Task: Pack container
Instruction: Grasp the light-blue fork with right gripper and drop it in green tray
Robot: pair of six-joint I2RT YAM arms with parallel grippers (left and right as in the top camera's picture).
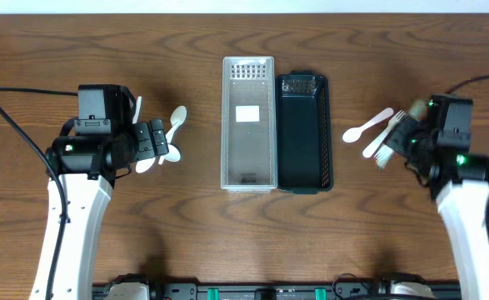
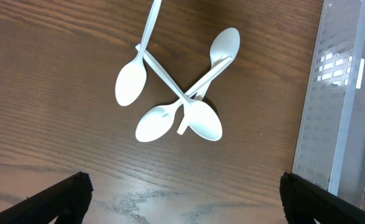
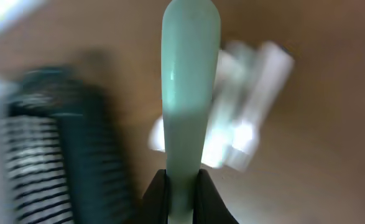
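Next, I release the pale utensil from my right gripper inside the dark container (image 1: 293,144), near its side beside the clear plastic container. The utensil is still held above the table.
A clear plastic container (image 1: 226,125) and a dark container (image 1: 327,125) lie side by side at the table's middle. Several white plastic spoons (image 1: 173,125) lie crossed in a pile to their left, also in the left wrist view (image 2: 176,109). My left gripper (image 1: 157,142) is open and empty just beside the pile (image 2: 182,202). My right gripper (image 1: 401,133) is shut on the handle of a pale utensil (image 3: 188,93), held above the table to the right of the dark container (image 3: 89,143). The right wrist view is blurred. A white spoon (image 1: 367,127) and a fork (image 1: 381,150) lie near it.
The clear container's wall (image 2: 331,124) is at the right of the left wrist view. Blurred white utensils (image 3: 250,118) lie under the held one. Cables trail from both arms at the table's sides.
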